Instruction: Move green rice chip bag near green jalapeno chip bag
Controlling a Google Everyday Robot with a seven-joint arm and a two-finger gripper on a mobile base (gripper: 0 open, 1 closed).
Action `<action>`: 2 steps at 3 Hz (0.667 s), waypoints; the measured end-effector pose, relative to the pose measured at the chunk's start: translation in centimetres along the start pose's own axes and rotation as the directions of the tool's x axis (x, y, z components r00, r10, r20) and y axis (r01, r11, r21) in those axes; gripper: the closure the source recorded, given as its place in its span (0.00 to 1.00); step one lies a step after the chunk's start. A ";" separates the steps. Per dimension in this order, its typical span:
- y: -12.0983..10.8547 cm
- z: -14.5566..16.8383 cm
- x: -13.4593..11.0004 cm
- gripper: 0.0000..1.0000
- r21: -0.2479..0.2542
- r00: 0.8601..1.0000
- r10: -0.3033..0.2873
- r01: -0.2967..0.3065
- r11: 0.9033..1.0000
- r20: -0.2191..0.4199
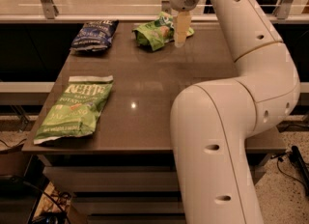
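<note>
Next, I grip the middle of the green rice chip bag (156, 33), slightly toward the dark blue chip bag.
The green rice chip bag (153, 35) is small, wrinkly and bright green, and lies at the far middle of the table. My gripper (180, 39) points down at the bag's right end and covers part of it. Whether it touches the bag cannot be told. The green jalapeno chip bag (77, 108) is larger and flat with white lettering. It lies at the table's front left, far from the rice bag.
A dark blue chip bag (95, 35) lies at the far left of the brown table (145, 97). A rail and a ledge run behind the table's far edge. My large white arm (227, 121) stands over the table's right side.
</note>
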State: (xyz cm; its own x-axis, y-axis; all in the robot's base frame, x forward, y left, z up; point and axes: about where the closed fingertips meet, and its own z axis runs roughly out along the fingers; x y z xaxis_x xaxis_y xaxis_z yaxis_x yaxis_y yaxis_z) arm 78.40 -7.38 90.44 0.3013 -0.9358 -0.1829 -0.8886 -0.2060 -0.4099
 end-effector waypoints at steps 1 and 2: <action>0.1 1.7 -0.5 0.00 -0.018 1.000 -0.017 0.018 1.000 0.025; -0.1 3.4 -0.6 0.00 -0.023 0.999 -0.029 0.030 0.999 0.043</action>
State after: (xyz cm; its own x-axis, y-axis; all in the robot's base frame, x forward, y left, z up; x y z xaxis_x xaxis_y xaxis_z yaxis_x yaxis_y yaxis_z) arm 79.51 -5.77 87.53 0.3418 -0.9163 -0.2087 -0.8868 -0.2409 -0.3945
